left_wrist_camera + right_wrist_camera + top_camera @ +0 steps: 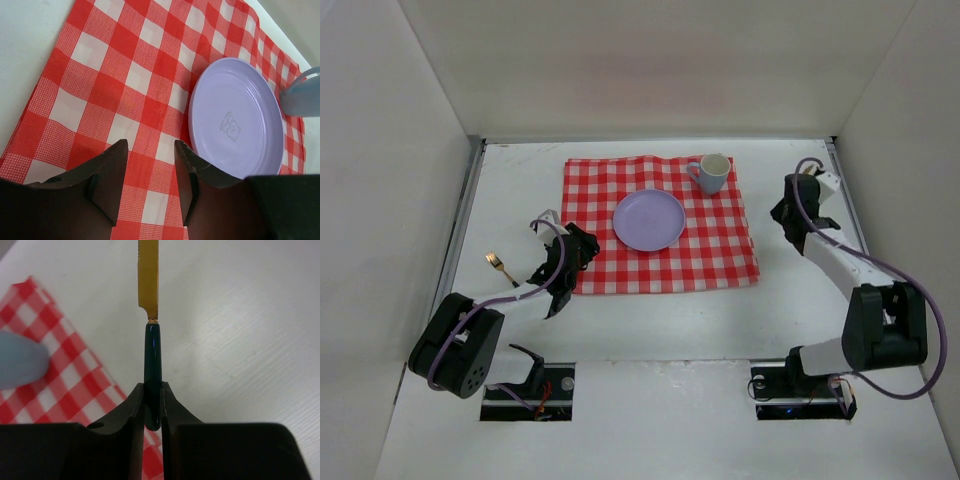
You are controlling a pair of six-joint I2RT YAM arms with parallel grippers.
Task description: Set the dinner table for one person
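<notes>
The robot's right gripper will release the knife on the checked cloth (715, 240) beside the lilac plate, just closer to the robot than the mug.
On the white dinner table (650, 320) lies a red-and-white checked cloth (660, 255) with a lilac plate (648, 220) at its middle and a pale blue mug (712, 172) at its far right corner. My right gripper (152, 386) is shut on the dark green handle of a gold-bladed knife (152, 350), held over bare table just right of the cloth (60, 370). My left gripper (150, 147) is open and holds nothing, hovering over the cloth's (125, 75) left part, beside the plate (235, 120). A gold fork (501, 266) lies on the table left of the cloth.
White wall panels enclose the table on the left, back and right. The right gripper (790, 212) is close to the right wall, the left gripper (582, 245) at the cloth's left edge. The mug (302, 95) stands beyond the plate.
</notes>
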